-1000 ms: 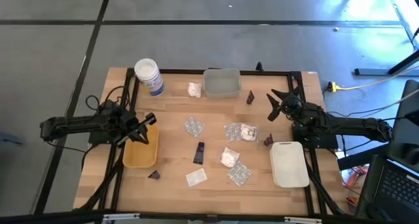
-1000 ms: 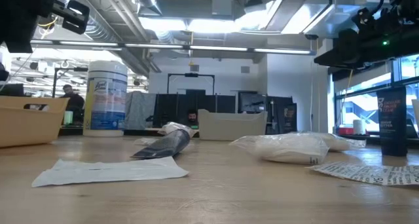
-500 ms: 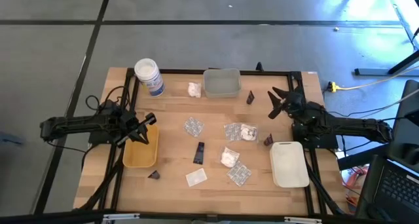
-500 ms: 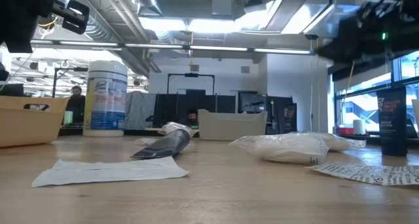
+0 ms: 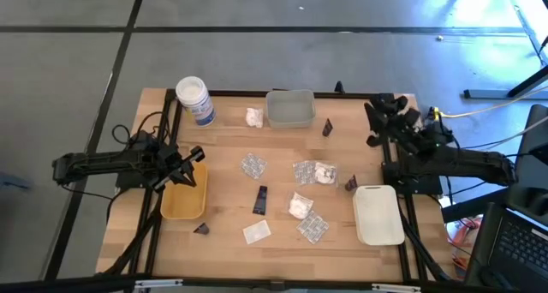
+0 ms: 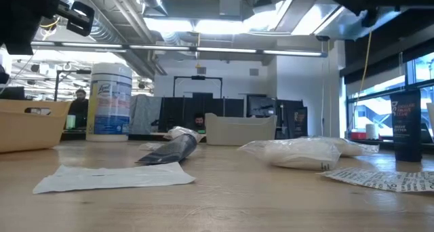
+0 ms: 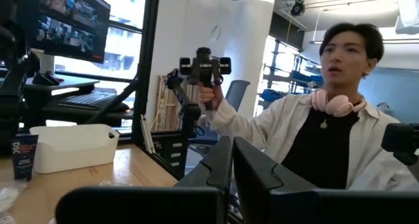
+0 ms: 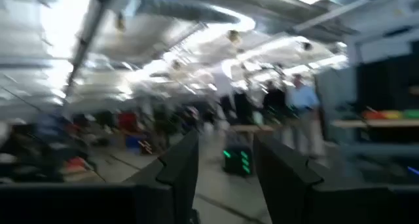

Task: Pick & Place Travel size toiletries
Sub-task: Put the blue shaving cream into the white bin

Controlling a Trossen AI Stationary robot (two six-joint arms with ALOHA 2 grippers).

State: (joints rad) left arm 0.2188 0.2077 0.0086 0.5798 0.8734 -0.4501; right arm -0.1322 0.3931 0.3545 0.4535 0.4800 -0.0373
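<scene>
Next, I move my right gripper next to the small dark wedge that is beside the clear tray and then close it on the wedge's middle [image 5: 327, 128].
The toiletries lie loose on the wooden table: white lumpy packets [image 5: 254, 116] [image 5: 299, 206] [image 5: 325, 173], printed flat packets [image 5: 252, 164] [image 5: 304, 170] [image 5: 312, 228], a flat white sachet [image 5: 256, 232], a dark tube [image 5: 260, 199] and small dark wedges [image 5: 327, 127] [image 5: 350, 183] [image 5: 200, 228]. My left gripper [image 5: 193, 166] hovers shut and empty over the far end of the yellow tray [image 5: 181, 204]; its fingers meet in the left wrist view [image 7: 233, 165]. My right gripper [image 5: 373, 126] is open and empty, raised near the table's far right corner, and points up at the ceiling in its wrist view [image 8: 227, 165].
A big white jar with a blue label [image 5: 194, 99] stands at the far left. A grey tray [image 5: 289, 108] sits at the far middle and a white tray [image 5: 378, 214] at the near right. A person holding a hand-held controller [image 7: 327, 126] sits beyond the table.
My right gripper has gone up and toward the table's far right corner, away from the toiletries, and has tipped upward. It stays open and empty. Nothing on the table has moved.
</scene>
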